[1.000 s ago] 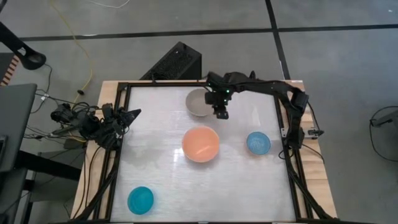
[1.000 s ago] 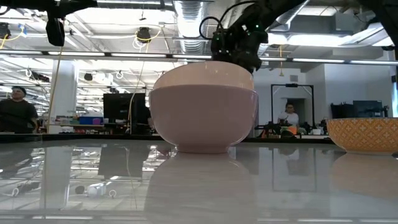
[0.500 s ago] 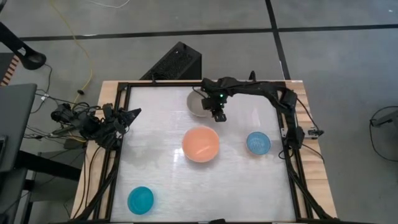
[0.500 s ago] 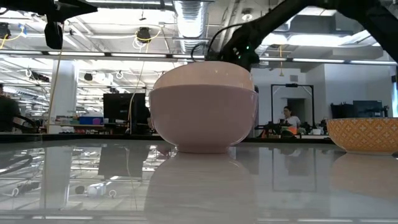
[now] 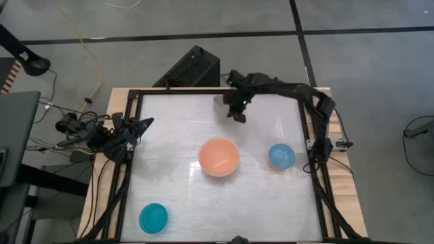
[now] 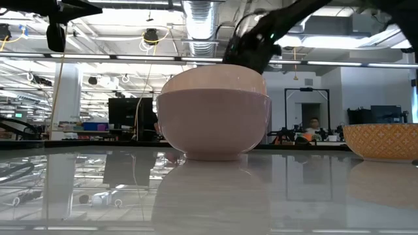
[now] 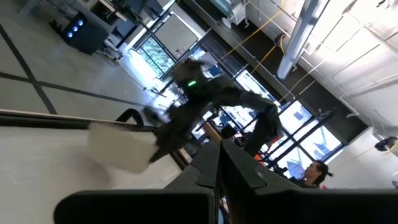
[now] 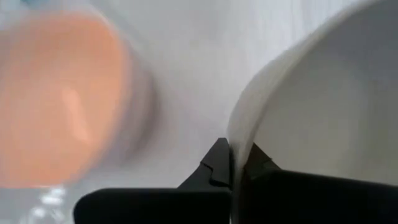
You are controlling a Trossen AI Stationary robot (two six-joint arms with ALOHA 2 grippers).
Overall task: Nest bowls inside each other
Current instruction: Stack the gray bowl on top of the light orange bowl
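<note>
The pale grey bowl, now near the table's far edge, will be released by my right gripper inside the salmon-orange bowl (image 5: 218, 156) (image 8: 57, 102) that is at the middle of the table.
My right gripper (image 8: 235, 165) is shut on a pale grey bowl (image 8: 311, 93) near the table's far edge; the left wrist view shows this bowl (image 7: 121, 146) blurred below the right arm. A salmon-orange bowl (image 5: 218, 157) stands mouth up on its base at the table's middle. A light blue bowl (image 5: 281, 156) sits to its right, and a teal bowl (image 5: 153, 217) sits at the near left. My left gripper (image 5: 142, 124) waits shut at the table's left edge, off the surface. My right gripper pinches the grey bowl's rim (image 8: 239, 146), one finger inside the bowl and one outside. The fingers slant down at it from the far right. The bowl is tipped, its mouth turned toward the wrist camera. Whether it is clear of the table I cannot tell.
In the low view a large pinkish bowl (image 6: 214, 114) fills the middle and hides most of the right gripper (image 6: 251, 55); an orange-patterned bowl (image 6: 382, 140) shows at the right. A black frame (image 5: 129, 169) borders the table. People show in the room beyond.
My right gripper has reached over the grey bowl toward the table's left, shut on its rim, and drawn back toward the far edge. The bowl has left the spot where it stood and now shows tipped and blurred.
</note>
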